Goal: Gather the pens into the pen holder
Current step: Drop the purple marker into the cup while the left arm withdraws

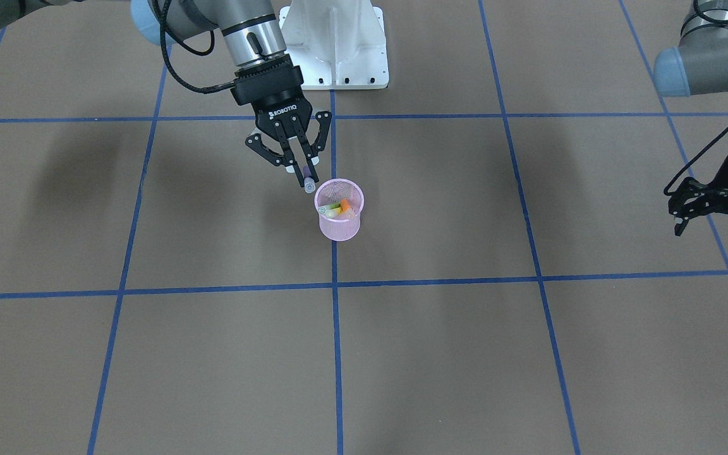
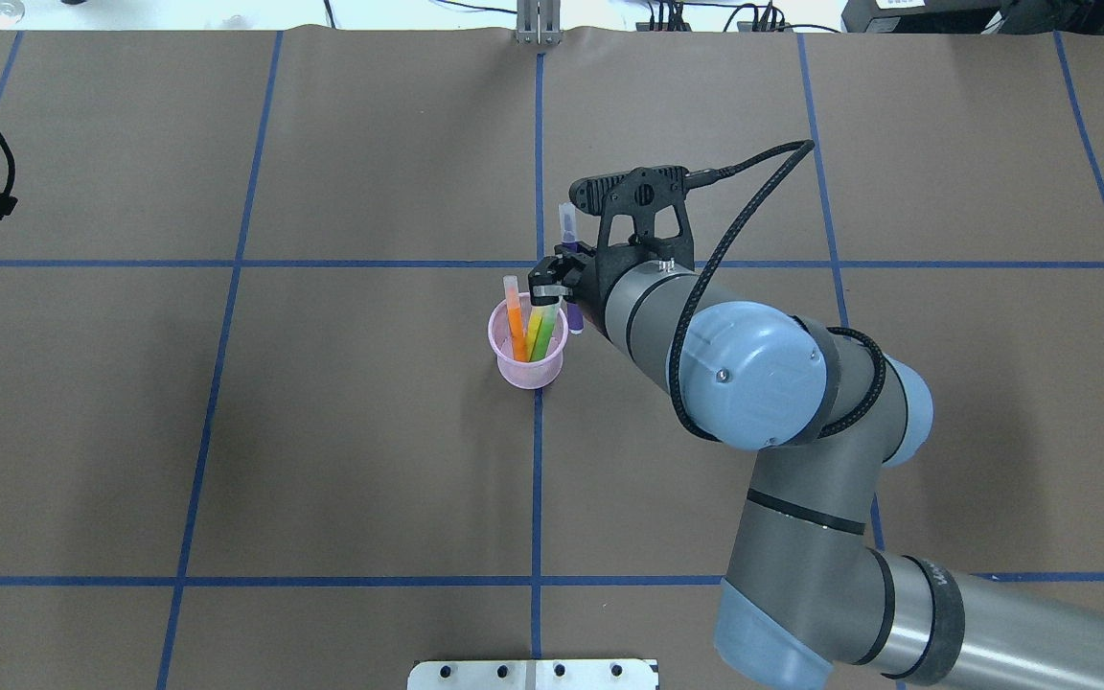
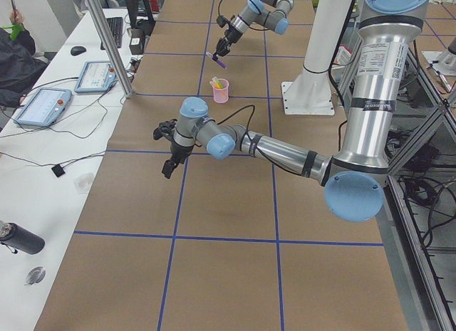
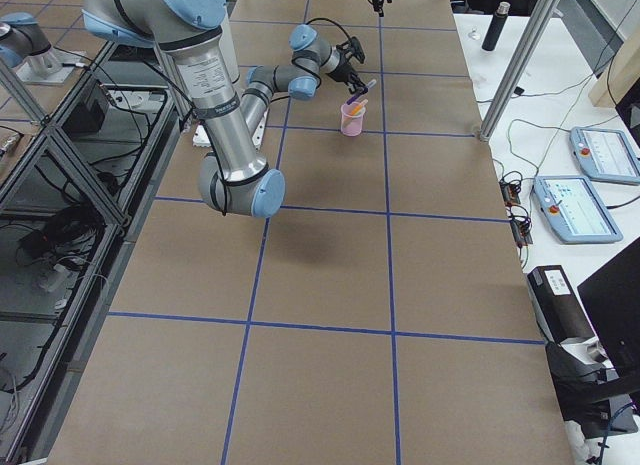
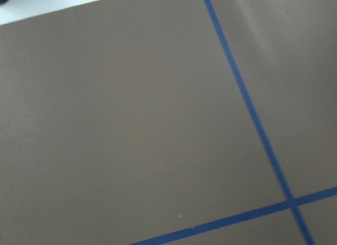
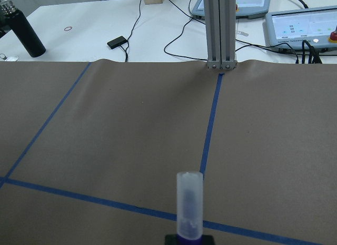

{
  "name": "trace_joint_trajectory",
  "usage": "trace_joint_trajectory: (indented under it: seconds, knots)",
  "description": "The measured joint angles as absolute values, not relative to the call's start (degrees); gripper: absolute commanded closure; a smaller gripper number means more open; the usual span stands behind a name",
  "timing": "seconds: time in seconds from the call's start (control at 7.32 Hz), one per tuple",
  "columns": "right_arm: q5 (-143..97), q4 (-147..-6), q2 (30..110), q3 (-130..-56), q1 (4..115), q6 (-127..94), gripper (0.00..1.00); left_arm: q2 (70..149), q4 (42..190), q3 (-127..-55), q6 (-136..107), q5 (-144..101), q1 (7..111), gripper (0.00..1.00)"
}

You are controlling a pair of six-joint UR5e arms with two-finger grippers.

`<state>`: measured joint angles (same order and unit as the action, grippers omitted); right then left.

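Observation:
Next, my right gripper lets go of the purple pen inside the pink mesh pen holder [image 1: 342,200], next to the orange pen.
The pink mesh pen holder [image 1: 339,222] stands near the table's middle, also in the overhead view [image 2: 526,365]. The orange pen [image 2: 514,316], the yellow pen [image 2: 534,332] and the green pen [image 2: 546,337] stand inside it. My right gripper [image 1: 301,168] is shut on the purple pen [image 2: 575,314]. It holds the pen tilted just above and beside the holder's rim, outside the cup. The pen's clear cap [image 6: 189,207] points away from the robot. My left gripper [image 1: 715,230] hangs open and empty far off to the side.
Brown paper with blue tape lines [image 1: 333,285] covers the table. The robot's white base [image 1: 339,44] stands behind the holder. Beyond the table's far edge are a metal post [image 6: 221,29], cables and control tablets [image 3: 43,105]. A black bottle [image 6: 23,29] stands there too.

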<state>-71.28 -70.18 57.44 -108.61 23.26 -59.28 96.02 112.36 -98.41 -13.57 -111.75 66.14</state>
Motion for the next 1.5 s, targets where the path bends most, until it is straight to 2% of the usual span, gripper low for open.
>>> trace_joint_trajectory:
  seconds: [0.27, 0.82, 1.5]
  knots:
    - [-68.1, -69.7, 57.1, -107.9, 21.1, -58.3, 1.00, 95.8, 112.1, -96.2, -12.5, -110.8, 66.2, 0.00]
    - [-63.3, -64.0, 53.6, -101.4, 20.6, -58.3, 1.00, 95.7, 112.0, -94.1, -12.3, -110.6, 66.2, 0.00]
    - [-62.5, -59.1, 54.7, -97.3, 18.9, -58.3, 1.00, 95.8, 111.9, -93.1, -12.2, -110.5, 66.0, 0.00]
